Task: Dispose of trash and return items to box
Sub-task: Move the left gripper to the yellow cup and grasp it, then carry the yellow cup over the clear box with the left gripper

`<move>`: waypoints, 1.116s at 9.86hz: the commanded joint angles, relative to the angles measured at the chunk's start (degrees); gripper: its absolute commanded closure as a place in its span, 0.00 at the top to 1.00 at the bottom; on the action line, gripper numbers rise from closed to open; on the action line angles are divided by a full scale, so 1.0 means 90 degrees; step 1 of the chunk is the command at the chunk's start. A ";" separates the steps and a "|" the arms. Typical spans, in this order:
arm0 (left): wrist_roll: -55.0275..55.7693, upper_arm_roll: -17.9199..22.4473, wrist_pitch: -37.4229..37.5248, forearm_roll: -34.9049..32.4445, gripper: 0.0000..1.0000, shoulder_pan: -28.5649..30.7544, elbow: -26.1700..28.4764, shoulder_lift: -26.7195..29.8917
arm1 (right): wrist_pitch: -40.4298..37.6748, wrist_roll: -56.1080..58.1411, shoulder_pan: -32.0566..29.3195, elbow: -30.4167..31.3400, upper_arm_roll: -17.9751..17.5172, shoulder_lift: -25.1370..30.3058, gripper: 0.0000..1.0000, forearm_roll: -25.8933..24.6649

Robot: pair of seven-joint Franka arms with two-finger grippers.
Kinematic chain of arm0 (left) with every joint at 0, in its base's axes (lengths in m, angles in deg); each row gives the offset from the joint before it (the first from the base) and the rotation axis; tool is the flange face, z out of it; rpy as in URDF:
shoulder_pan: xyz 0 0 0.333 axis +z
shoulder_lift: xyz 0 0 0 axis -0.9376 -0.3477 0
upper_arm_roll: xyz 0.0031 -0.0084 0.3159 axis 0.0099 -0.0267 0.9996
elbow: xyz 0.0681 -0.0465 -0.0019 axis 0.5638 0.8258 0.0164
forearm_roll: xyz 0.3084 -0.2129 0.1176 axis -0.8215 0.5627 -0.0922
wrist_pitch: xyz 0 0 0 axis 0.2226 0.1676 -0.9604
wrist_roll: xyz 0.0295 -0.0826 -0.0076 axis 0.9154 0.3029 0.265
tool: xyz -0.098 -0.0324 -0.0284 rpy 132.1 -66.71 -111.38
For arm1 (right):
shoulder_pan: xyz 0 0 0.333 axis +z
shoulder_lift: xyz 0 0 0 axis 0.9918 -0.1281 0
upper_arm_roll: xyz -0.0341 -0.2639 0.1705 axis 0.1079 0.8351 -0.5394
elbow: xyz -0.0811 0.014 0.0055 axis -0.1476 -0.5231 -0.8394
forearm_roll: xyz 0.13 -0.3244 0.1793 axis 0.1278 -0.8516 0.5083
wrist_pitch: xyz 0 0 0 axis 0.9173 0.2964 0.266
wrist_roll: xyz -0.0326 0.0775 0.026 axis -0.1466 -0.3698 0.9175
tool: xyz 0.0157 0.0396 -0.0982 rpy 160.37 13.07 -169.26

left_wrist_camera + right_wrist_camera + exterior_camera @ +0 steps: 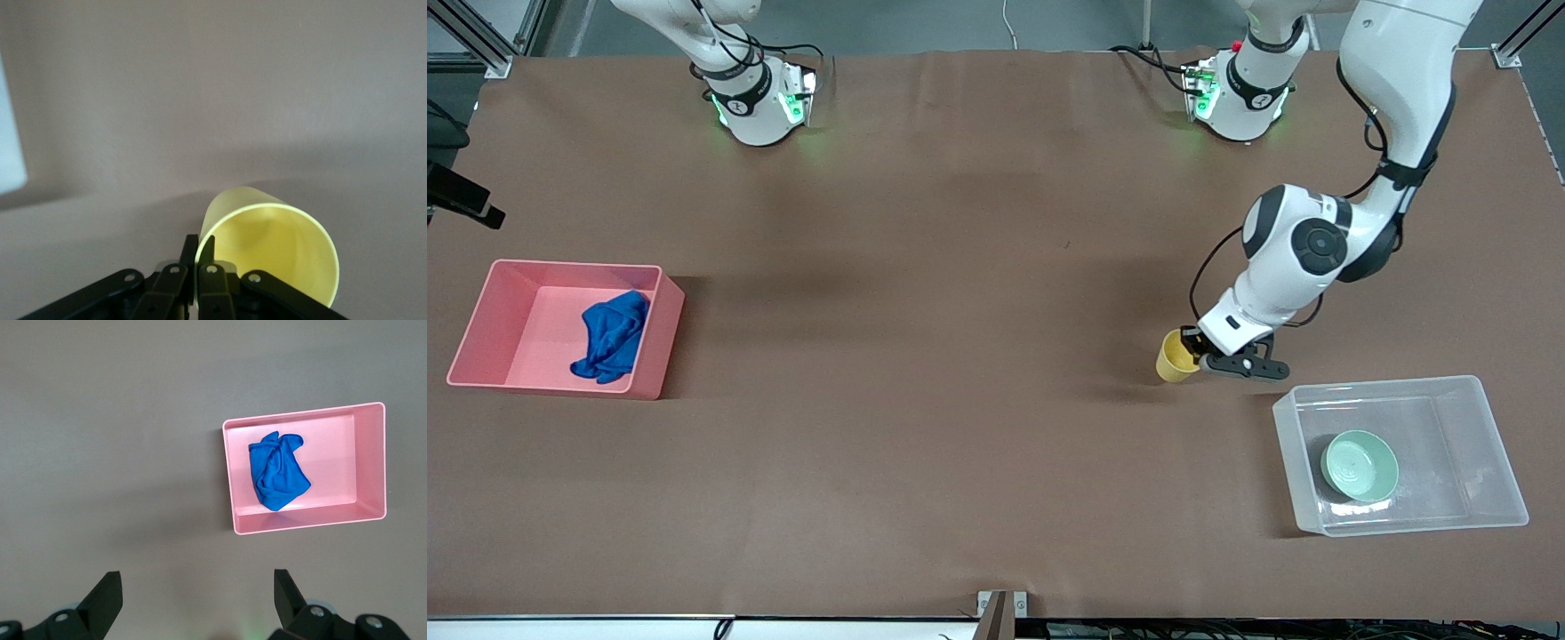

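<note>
Next, my left gripper lets go of the yellow cup inside the mint-green bowl (1366, 466) in the clear box.
My left gripper (1192, 349) is shut on the rim of the yellow cup (1174, 357), one finger inside and one outside, as the left wrist view shows (200, 250). The cup (280, 247) hangs tilted over bare table beside the clear box (1387, 384). The mint-green bowl (1359, 464) sits upright in the box. The blue rag (612, 336) lies in the pink bin (649, 329). My right gripper (197, 576) is open and empty, waiting high over the table, and it looks down on the rag (279, 472) in the pink bin (307, 519). It is partly out of the front view, at the left edge.
The brown table has the pink bin toward the right arm's end and the clear box toward the left arm's end, both fairly near the front camera. The two arm bases (760, 98) (1240, 98) stand along the table edge farthest from that camera.
</note>
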 commanded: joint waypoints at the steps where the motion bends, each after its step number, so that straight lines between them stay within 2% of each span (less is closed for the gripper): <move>1: -0.0085 0.0029 0.1310 -0.0193 0.00 0.0201 -0.1186 -0.0100 | -0.0024 0.0069 0.0021 0.0063 0.0036 0.0062 1.00 0.0000; 3: -0.0883 0.0049 0.2269 -0.0193 0.00 0.0687 -0.2407 -0.0440 | -0.0034 0.0069 0.0021 0.0063 0.0036 0.0062 1.00 -0.0010; 4: -0.1458 0.0049 0.2495 -0.0203 0.00 0.1008 -0.2925 -0.0703 | -0.0024 0.0069 0.0021 0.0063 0.0036 0.0062 1.00 -0.0010; 6: -0.2493 0.0068 0.2517 -0.0386 0.00 0.1565 -0.3407 -0.1163 | -0.0034 0.0078 0.0021 0.0063 0.0036 0.0062 1.00 0.0000; 7: -0.2857 0.0078 0.2517 -0.0833 0.00 0.1752 -0.3612 -0.1426 | -0.0034 0.0078 0.0021 0.0063 0.0036 0.0062 1.00 0.0000; 8: -0.2889 0.0069 0.2517 -0.1224 0.00 0.1947 -0.3875 -0.1719 | -0.0034 0.0078 0.0021 0.0063 0.0036 0.0062 1.00 0.0000; 11: -0.2812 0.0069 0.2439 -0.1267 0.00 0.2086 -0.4451 -0.2422 | -0.0034 0.0088 0.0021 0.0063 0.0036 0.0062 1.00 0.0000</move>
